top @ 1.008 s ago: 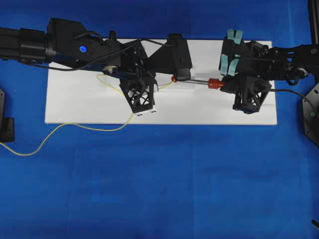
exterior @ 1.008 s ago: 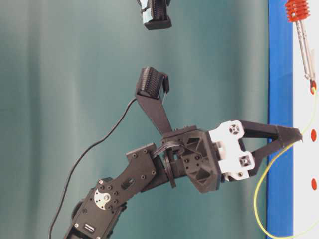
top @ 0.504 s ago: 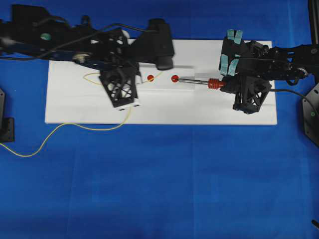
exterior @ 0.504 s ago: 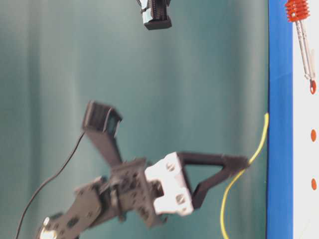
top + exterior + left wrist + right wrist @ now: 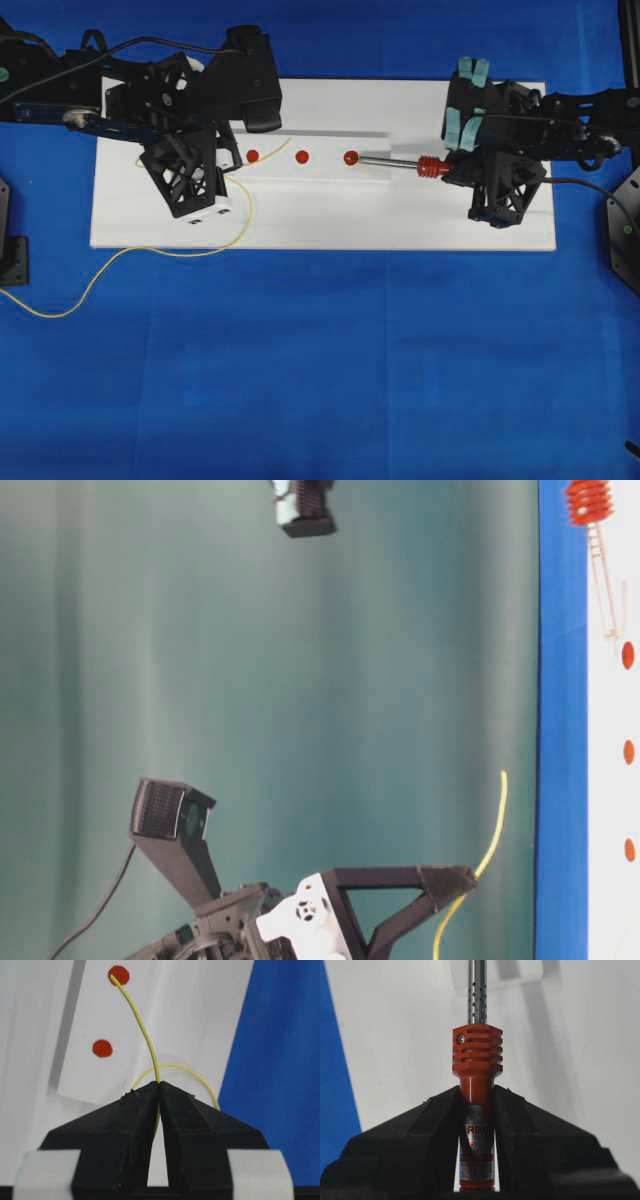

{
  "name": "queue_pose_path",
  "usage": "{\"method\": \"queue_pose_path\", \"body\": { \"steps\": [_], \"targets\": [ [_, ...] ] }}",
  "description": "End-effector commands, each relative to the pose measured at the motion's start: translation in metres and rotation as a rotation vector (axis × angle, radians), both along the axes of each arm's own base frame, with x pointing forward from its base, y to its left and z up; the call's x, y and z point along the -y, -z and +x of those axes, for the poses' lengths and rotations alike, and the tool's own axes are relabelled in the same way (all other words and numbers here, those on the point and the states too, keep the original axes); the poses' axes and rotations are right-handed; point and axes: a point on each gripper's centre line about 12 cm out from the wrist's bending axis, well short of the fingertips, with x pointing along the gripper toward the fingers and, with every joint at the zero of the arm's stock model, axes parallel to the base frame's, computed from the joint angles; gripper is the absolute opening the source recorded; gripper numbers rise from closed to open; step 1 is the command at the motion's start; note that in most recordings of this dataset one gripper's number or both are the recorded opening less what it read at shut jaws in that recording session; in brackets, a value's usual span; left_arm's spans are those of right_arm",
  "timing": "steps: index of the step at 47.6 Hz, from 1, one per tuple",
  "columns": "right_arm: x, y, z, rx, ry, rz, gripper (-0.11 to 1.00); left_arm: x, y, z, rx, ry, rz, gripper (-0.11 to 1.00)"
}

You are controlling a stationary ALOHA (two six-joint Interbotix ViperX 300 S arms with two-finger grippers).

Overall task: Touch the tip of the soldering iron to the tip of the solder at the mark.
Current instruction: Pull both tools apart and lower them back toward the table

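Next, my left gripper releases the yellow solder on the bare blue cloth (image 5: 195,370) well in front of the white board. The solder now hangs clear of the board.
The thin yellow solder (image 5: 270,150) is pinched in my left gripper (image 5: 233,163), which is shut on it above the left end of the white board (image 5: 400,215). In the left wrist view the solder (image 5: 142,1030) curves up from the gripper (image 5: 159,1082), and its tip appears over a red mark (image 5: 119,975). From table level the solder (image 5: 490,848) hangs clear of the board. My right gripper (image 5: 455,170) is shut on the soldering iron (image 5: 432,167) by its red-orange handle (image 5: 477,1052). The iron's silver tip has just lifted off the right-hand mark (image 5: 350,157).
Three red marks sit in a row on the board, with the middle (image 5: 301,156) and left (image 5: 252,155) ones uncovered. The rest of the solder loops across the board's front edge onto the blue cloth (image 5: 320,380). A black cord runs from the left arm.
My left arm has pulled back to the left and risen, carrying the solder tip away from the right-hand mark. The right gripper and the iron have begun to rise slightly.
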Motion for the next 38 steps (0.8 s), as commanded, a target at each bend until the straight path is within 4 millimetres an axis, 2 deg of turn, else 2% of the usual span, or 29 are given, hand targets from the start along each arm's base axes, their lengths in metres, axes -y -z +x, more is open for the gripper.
{"method": "queue_pose_path", "body": {
  "steps": [1, 21, 31, 38],
  "targets": [
    [0.0, -0.019, -0.003, 0.062, 0.001, -0.017, 0.06, 0.0, -0.013, -0.003, 0.044, -0.002, 0.008, 0.03],
    [-0.015, -0.052, -0.054, 0.21, -0.005, -0.05, 0.06, 0.003, -0.011, -0.015, 0.085, 0.002, 0.012, 0.03],
    [-0.014, -0.05, -0.052, 0.205, -0.002, -0.044, 0.06, 0.004, -0.014, -0.017, 0.131, 0.0, 0.015, 0.03],
    [-0.022, -0.054, -0.05, 0.225, -0.001, 0.0, 0.06, 0.019, -0.019, -0.019, 0.151, 0.007, -0.017, 0.03]
  ]
}}
